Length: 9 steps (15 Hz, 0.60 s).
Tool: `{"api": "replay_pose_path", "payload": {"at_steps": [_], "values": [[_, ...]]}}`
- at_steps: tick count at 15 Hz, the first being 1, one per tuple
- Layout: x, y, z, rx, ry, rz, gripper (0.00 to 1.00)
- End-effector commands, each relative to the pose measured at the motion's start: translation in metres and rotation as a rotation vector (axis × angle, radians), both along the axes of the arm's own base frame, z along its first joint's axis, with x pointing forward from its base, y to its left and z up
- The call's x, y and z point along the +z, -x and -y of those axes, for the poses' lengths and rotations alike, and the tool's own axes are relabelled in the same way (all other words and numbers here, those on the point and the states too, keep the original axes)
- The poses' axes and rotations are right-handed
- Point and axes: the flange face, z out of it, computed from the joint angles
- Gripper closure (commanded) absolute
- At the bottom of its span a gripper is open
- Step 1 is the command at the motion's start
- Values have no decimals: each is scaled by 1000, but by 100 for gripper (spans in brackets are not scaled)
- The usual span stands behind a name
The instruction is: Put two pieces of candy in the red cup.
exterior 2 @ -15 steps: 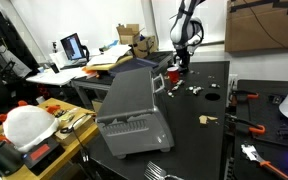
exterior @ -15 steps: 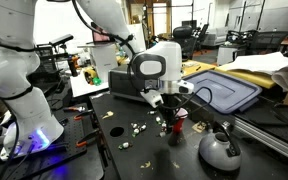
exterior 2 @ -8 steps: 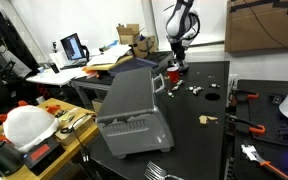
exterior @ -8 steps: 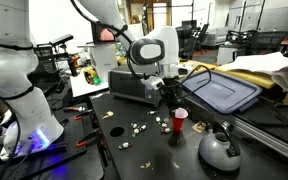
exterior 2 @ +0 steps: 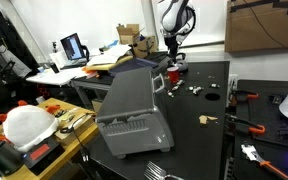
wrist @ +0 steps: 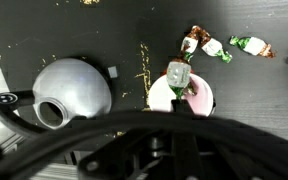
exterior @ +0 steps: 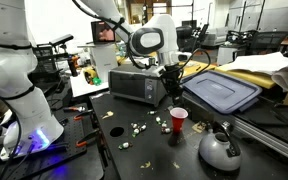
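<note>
Next, I release the whitish-green piece of candy onto the white bottom inside the red cup (exterior: 178,121) (wrist: 191,96) next to the grey kettle.
The red cup (exterior: 178,120) stands upright on the black table, also in an exterior view (exterior 2: 171,73); from above it shows its white inside (wrist: 200,101). My gripper (exterior: 171,97) hangs a little above the cup, fingers together, also in an exterior view (exterior 2: 170,60). In the wrist view the gripper (wrist: 179,86) is shut on a whitish-green piece of candy (wrist: 178,72) over the cup's rim. Several loose candy pieces lie left of the cup (exterior: 136,127) and beside it (wrist: 210,46).
A grey kettle (exterior: 219,149) stands close to the cup, also in the wrist view (wrist: 70,96). A grey appliance (exterior: 134,87) sits behind, a blue lid (exterior: 220,92) beyond it. A tan scrap (exterior 2: 206,119) and tools (exterior 2: 246,98) lie on the table.
The gripper has risen from partway up the cup's height, beside it, to a little above it, fingers staying together. The cup, partly hidden behind the gripper before, now shows fully.
</note>
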Motion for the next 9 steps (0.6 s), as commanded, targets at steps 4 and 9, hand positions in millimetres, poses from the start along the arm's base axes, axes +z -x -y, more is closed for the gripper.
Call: {"api": "replay_pose_path", "payload": {"at_steps": [4,9], "values": [[7,-10,-9,34,8,101,100],[0,-20,-19,68,13,146,100]]}}
